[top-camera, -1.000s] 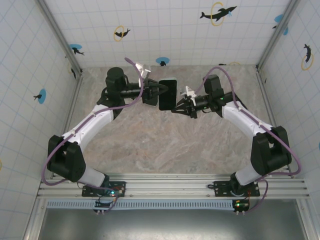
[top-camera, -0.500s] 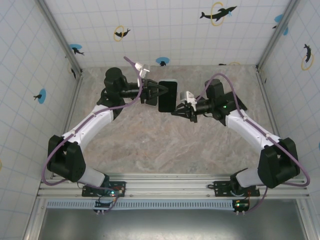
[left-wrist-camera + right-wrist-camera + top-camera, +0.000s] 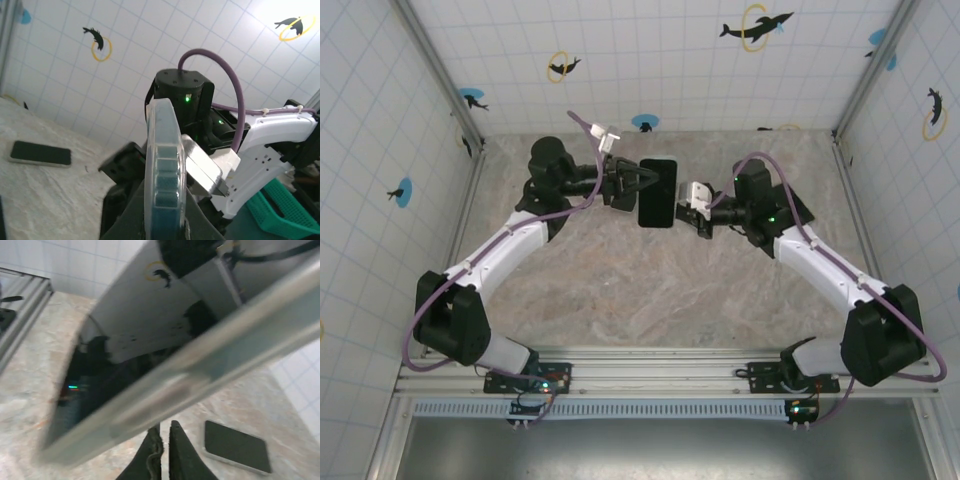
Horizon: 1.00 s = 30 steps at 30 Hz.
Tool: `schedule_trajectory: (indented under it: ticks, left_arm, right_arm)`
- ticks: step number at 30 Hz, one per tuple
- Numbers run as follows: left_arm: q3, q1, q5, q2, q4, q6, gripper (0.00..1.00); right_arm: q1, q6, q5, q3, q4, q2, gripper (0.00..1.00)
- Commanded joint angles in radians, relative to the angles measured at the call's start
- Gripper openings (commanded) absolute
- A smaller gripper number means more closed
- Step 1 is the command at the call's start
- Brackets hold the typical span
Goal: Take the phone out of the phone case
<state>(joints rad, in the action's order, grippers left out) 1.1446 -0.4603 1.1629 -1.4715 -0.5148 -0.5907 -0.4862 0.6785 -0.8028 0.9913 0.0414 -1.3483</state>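
My right gripper is shut empty under the clear rim along the case's long side, so it should open and take the case at its near corner [image 3: 671,225].
The phone [image 3: 658,192] in its clear case is held in the air over the middle of the table, dark screen up. My left gripper [image 3: 634,185] is shut on its left side. In the left wrist view the case [image 3: 165,170] stands edge-on between my fingers, its clear rim over a blue edge. My right gripper [image 3: 688,200] is at the phone's right side. In the right wrist view the two fingers are shut together, their tips [image 3: 161,429] right under the blurred clear rim of the case [image 3: 190,375], with nothing seen between them.
A second dark phone [image 3: 41,153] lies flat on the marble table [image 3: 640,290]; the right wrist view has it just past my fingers [image 3: 237,446]. A teal basket [image 3: 287,207] sits beyond the right arm. Tiled walls close in the table on three sides.
My right gripper has moved up slightly at the phone's right side, near its lower corner. The left gripper and phone have shifted only slightly.
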Motion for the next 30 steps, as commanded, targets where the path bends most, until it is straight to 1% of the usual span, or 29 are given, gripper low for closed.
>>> schedule_trajectory:
  ticks: [1,3,7,10,14,19,22,27,30]
  left_arm:
    - [0.005,-0.012,0.009,0.020,-0.019,-0.049,0.00]
    - [0.000,-0.014,0.003,0.022,-0.023,-0.046,0.00]
    - [0.004,-0.014,-0.033,0.031,-0.009,-0.009,0.00]
    - [0.027,-0.014,-0.048,0.037,0.002,0.037,0.00]
    - [0.055,-0.009,-0.053,0.057,0.065,0.155,0.00]
    - [0.062,0.006,-0.048,0.062,0.067,0.181,0.00]
    - [0.066,0.008,-0.044,0.055,0.065,0.178,0.00]
    - [0.053,0.008,-0.036,0.048,0.030,0.147,0.00]
    - [0.047,0.009,-0.034,0.050,0.026,0.138,0.00]
  right_arm:
    - [0.000,-0.034,0.033,-0.013,0.152,0.040,0.09]
    - [0.004,-0.069,0.010,-0.011,0.171,0.038,0.09]
    - [0.013,-0.106,-0.041,0.002,0.126,0.029,0.10]
    - [0.022,-0.104,-0.062,-0.014,0.059,0.031,0.16]
    - [0.030,-0.068,-0.089,-0.029,-0.091,0.041,0.26]
    - [0.032,-0.055,-0.151,-0.042,-0.180,0.051,0.34]
    - [0.022,-0.087,-0.178,-0.044,-0.148,0.046,0.36]
    - [0.013,-0.197,-0.196,-0.064,0.009,0.038,0.35]
    - [0.011,-0.213,-0.206,-0.039,0.024,0.017,0.35]
